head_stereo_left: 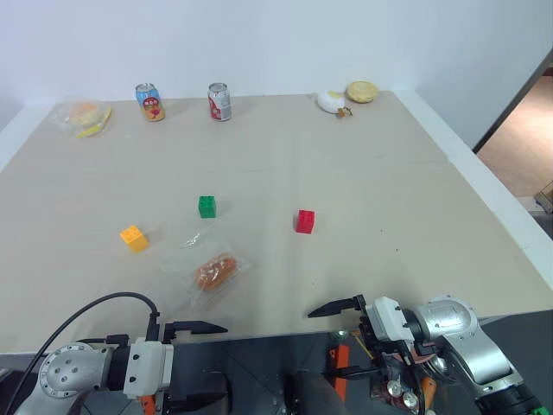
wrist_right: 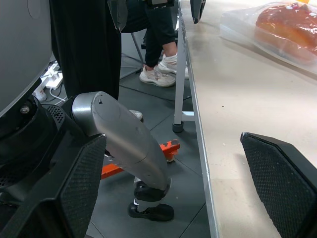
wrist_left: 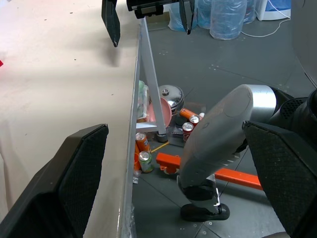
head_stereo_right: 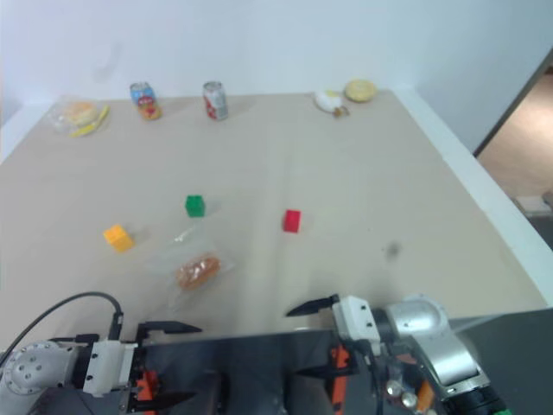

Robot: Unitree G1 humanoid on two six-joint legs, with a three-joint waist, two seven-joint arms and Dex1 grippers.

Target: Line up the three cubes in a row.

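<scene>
My left gripper, to move the plastic-wrapped bread roll away from the cubes, will grip its near half (head_stereo_left: 208, 277).
Three cubes lie apart on the beige table (head_stereo_left: 389, 190). The green cube (head_stereo_left: 207, 207) is near the middle, the red cube (head_stereo_left: 305, 221) sits to its right, and the yellow-orange cube (head_stereo_left: 133, 238) sits to its left and nearer me. My left gripper (head_stereo_left: 203, 365) hovers at the table's near edge, open and empty, pointing right. Opposite it, my right gripper (head_stereo_left: 335, 341) is also open and empty, pointing left. Both are well short of the cubes.
A plastic-wrapped bread roll (head_stereo_left: 214, 271) lies between the yellow-orange cube and the near edge. Two soda cans (head_stereo_left: 150, 102) (head_stereo_left: 219, 102), a bagged sandwich (head_stereo_left: 84, 115) and a bun (head_stereo_left: 362, 91) line the far edge. A person's shoes (wrist_right: 158, 74) stand beside the table leg.
</scene>
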